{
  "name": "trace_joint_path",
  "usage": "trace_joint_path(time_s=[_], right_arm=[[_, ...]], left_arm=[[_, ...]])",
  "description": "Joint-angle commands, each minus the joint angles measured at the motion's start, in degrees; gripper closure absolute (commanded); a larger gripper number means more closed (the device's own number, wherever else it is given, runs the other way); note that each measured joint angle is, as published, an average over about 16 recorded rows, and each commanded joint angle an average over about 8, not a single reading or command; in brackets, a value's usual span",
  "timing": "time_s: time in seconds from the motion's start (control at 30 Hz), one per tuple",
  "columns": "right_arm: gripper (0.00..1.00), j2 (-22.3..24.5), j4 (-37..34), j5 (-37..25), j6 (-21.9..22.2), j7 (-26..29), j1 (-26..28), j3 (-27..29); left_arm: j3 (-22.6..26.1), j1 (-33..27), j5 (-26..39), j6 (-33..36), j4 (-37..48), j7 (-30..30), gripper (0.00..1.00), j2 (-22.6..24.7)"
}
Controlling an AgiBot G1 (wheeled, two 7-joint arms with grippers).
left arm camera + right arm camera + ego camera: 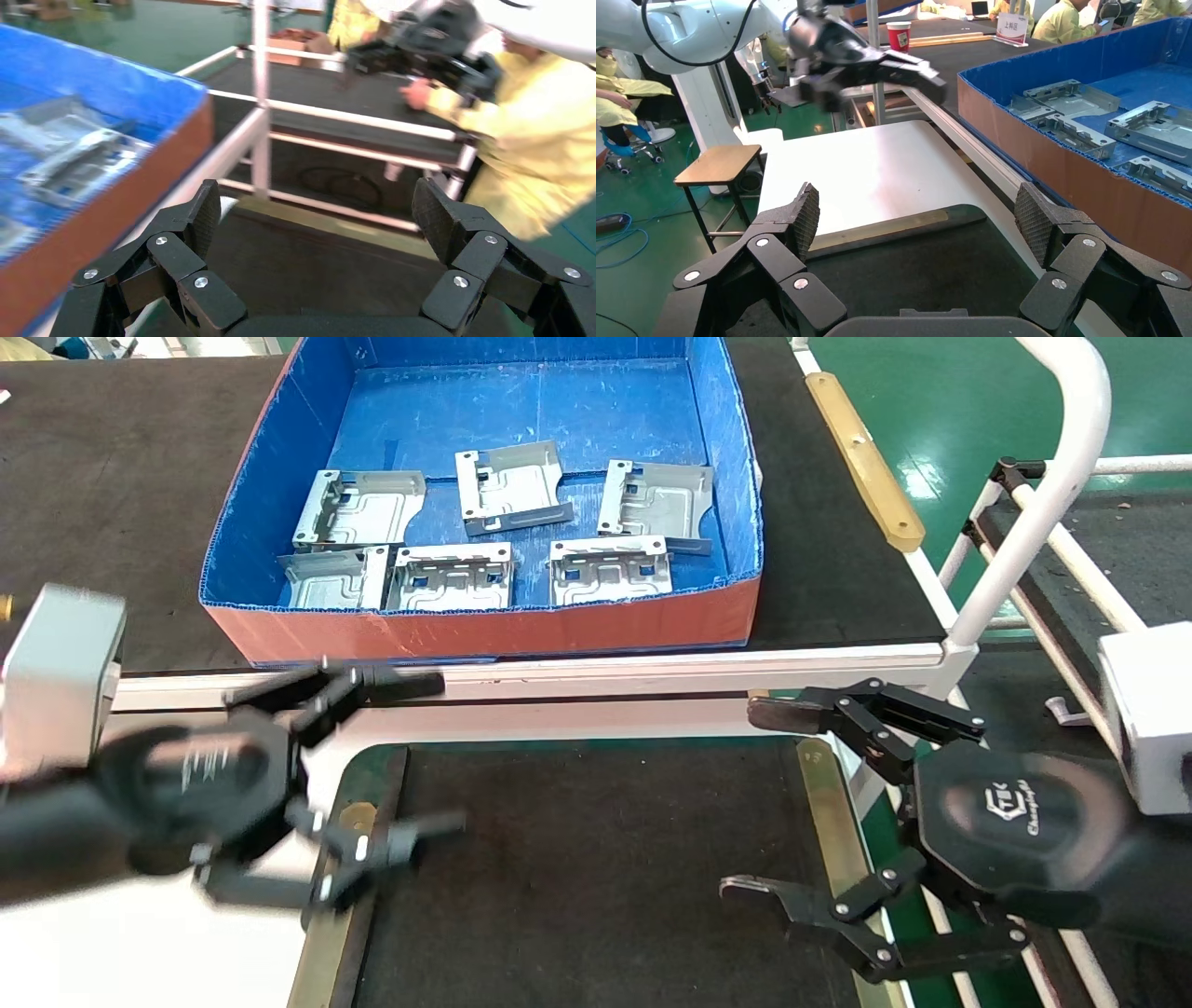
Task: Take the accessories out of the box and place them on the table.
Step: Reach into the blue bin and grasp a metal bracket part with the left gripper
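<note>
Next, I bring my left gripper to the middle silver accessory in the back row of the blue box and close it on the raised edge (469, 487) of that accessory.
Several silver accessories (512, 486) lie flat in the blue box (484, 631), which stands on the far black surface. They also show in the left wrist view (77, 158) and in the right wrist view (1067, 98). The table's black mat (596, 859) lies bare in front of the box. My left gripper (445, 754) is open and empty over the mat's left edge, below the box's front face. My right gripper (740, 800) is open and empty over the mat's right edge. Both wrist views show wide-open jaws with nothing between them, the left (318, 210) and the right (916, 210).
A white rail (652, 663) runs between box and mat. Brass strips (829, 831) flank the mat. A white tube frame (1043, 505) rises at the right. A person in yellow (534, 133) stands beyond the right side. A stool (719, 163) stands off the left.
</note>
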Motion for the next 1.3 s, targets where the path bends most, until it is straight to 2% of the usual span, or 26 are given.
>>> trace_joint_path(time_s=[0.03,0.4,0.77,1.0,1.3], right_arm=[[0.00,0.00,0.00,0.00,0.00,0.00,0.00,0.00],[0.00,0.00,0.00,0.00,0.00,0.00,0.00,0.00],[0.00,0.00,0.00,0.00,0.00,0.00,0.00,0.00],[0.00,0.00,0.00,0.00,0.00,0.00,0.00,0.00],[0.00,0.00,0.00,0.00,0.00,0.00,0.00,0.00]], left_arm=[[0.17,-0.83,0.76,-1.77,0.25,-1.20,0.00,0.31],[3.27,-8.04,10.72,-16.10,0.00,-8.48,0.00,5.03],[8.38,-14.66,20.68,-24.37,4.11,-13.41,0.00,11.80],[11.04,-17.56,26.48,-28.44,8.65,-14.11,0.00,15.45],[13.21,-21.93,31.61,-31.02,17.65,-12.25,0.00,19.21]])
